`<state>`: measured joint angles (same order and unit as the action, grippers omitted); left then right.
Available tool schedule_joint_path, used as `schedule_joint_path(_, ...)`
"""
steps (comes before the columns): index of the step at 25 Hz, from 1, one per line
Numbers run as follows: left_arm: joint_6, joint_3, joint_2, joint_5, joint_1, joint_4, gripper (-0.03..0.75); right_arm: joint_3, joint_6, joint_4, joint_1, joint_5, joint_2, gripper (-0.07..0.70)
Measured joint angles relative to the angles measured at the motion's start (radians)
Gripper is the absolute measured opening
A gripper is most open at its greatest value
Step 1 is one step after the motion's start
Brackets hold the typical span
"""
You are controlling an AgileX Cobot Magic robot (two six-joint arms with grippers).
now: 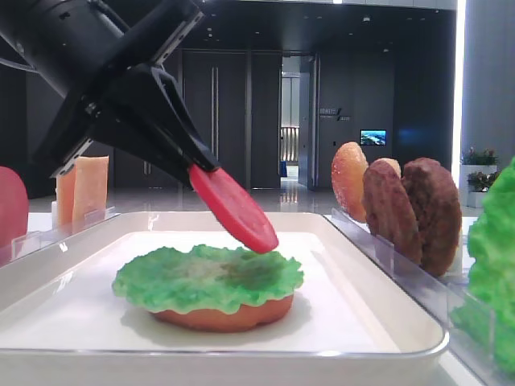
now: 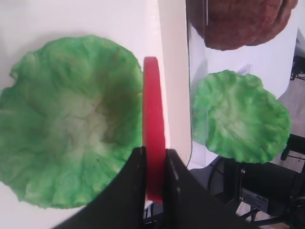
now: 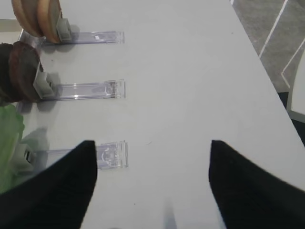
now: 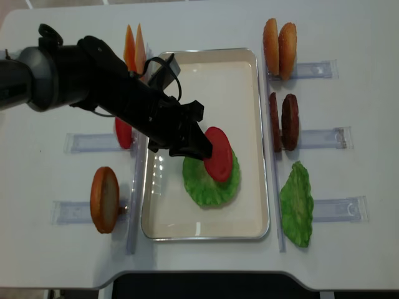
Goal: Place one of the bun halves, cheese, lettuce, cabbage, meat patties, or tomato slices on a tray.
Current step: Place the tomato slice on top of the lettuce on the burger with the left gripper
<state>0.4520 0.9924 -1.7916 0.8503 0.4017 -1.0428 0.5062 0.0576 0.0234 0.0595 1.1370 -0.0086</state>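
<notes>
The red tomato slice, now tilted just above the lettuce, will be let go by my left gripper on the middle of the green lettuce (image 4: 212,169) (image 2: 78,116) in the white tray.
My left gripper (image 4: 201,147) is shut on a red tomato slice (image 4: 219,154) and holds it tilted just above the green lettuce (image 4: 207,184). That leaf lies on an orange bun half (image 1: 225,315) in the white tray (image 4: 243,65). In the left wrist view the tomato slice (image 2: 153,129) shows edge-on between the black fingers (image 2: 134,191), over the lettuce (image 2: 71,119). My right gripper (image 3: 152,181) is open over bare table with nothing between its fingers.
Clear racks flank the tray. On the right stand two bun halves (image 4: 278,42), two meat patties (image 4: 283,121) and another lettuce leaf (image 4: 297,204). On the left are cheese slices (image 4: 133,48), a second tomato slice (image 4: 122,132) and a bun half (image 4: 104,199).
</notes>
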Motion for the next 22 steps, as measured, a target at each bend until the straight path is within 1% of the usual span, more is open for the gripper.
schedule_joint_path(22, 0.001, 0.000, -0.049, 0.002, 0.006, 0.007, 0.064, 0.000, 0.000, 0.000, 0.000, 0.000, 0.000, 0.476)
